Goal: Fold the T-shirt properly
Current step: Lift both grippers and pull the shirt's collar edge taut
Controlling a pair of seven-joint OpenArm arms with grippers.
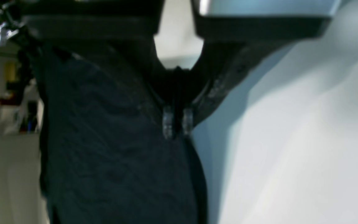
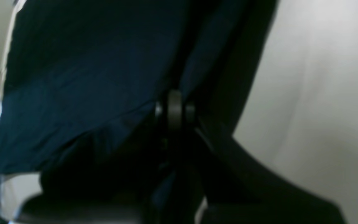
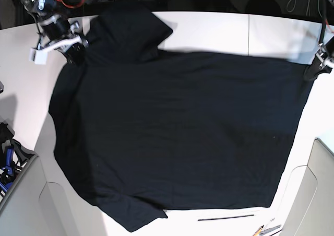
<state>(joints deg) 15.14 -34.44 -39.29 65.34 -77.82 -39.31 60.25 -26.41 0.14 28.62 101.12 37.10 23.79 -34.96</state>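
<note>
The robot's right gripper needs to release the shirt's edge on the black T-shirt's body (image 3: 74,87), just in front of the near sleeve.
The black T-shirt (image 3: 177,126) lies spread wide over the white table (image 3: 209,30), one sleeve at the far left and one at the near left. My right gripper (image 3: 73,50), at the far left in the base view, is shut on the shirt's edge by the far sleeve. In the right wrist view its fingertips (image 2: 174,109) pinch dark cloth (image 2: 73,77). My left gripper (image 3: 314,70), at the far right, is shut on the shirt's corner. In the left wrist view its clear pads (image 1: 168,124) clamp the cloth (image 1: 104,140), which hangs below them.
A thin black rod (image 3: 225,217) and some pencils (image 3: 269,229) lie near the table's front edge. Grey panels stand at the front left (image 3: 21,194) and front right (image 3: 318,194). Blue-handled tools (image 3: 6,165) sit at the left edge. Cables lie along the back.
</note>
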